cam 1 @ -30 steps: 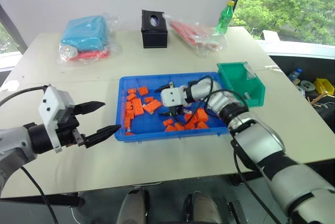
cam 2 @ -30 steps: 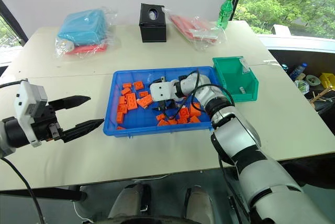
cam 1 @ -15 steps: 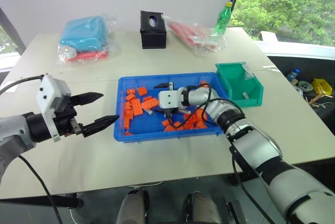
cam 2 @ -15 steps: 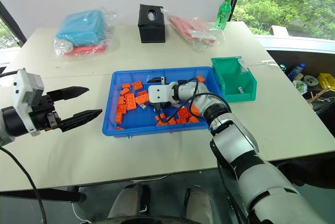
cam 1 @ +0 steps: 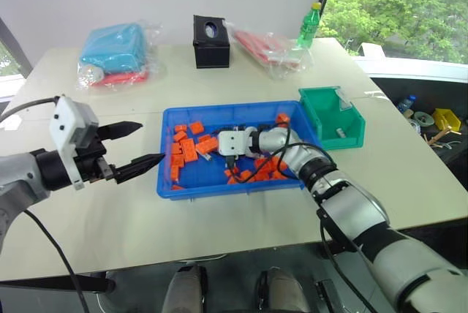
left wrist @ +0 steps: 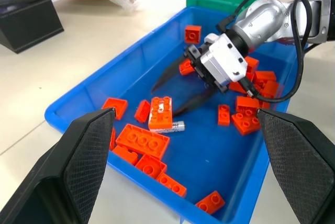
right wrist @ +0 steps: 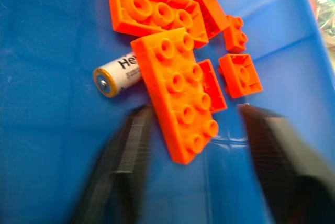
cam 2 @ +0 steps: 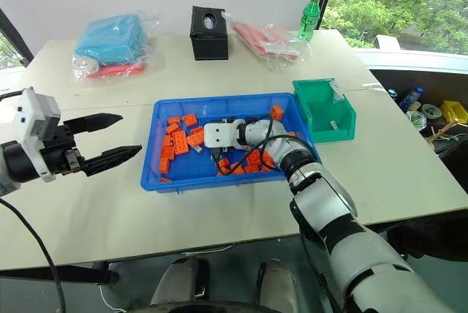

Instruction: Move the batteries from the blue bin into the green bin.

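Right fingers straddle the long orange block covering the battery, so I will turn and pull the battery out by its exposed end (right wrist: 111, 79).
The blue bin (cam 1: 234, 106) sits mid-table, holding several orange blocks (cam 1: 191, 149) and one silver battery (left wrist: 175, 126). That battery (right wrist: 118, 72) lies partly under a long orange block (right wrist: 178, 98). My right gripper (left wrist: 165, 102) is low inside the bin and closing. Its fingers (right wrist: 123, 150) stand on either side of that block, just short of the battery. The green bin (cam 1: 316, 112) stands against the blue bin's right end, with a small pale cylinder (cam 1: 338, 132) in it. My left gripper (cam 1: 152, 142) hovers open and empty left of the blue bin.
At the back of the table are a black tissue box (cam 1: 211, 31), a green bottle (cam 1: 311, 25), a light-blue bagged bundle (cam 1: 117, 46) and a red bagged bundle (cam 1: 267, 46). Bare tabletop lies in front of the bins and to their left.
My right gripper has turned a little toward the left part of the blue bin, over the long block and battery. The left gripper has stayed open in about the same place.
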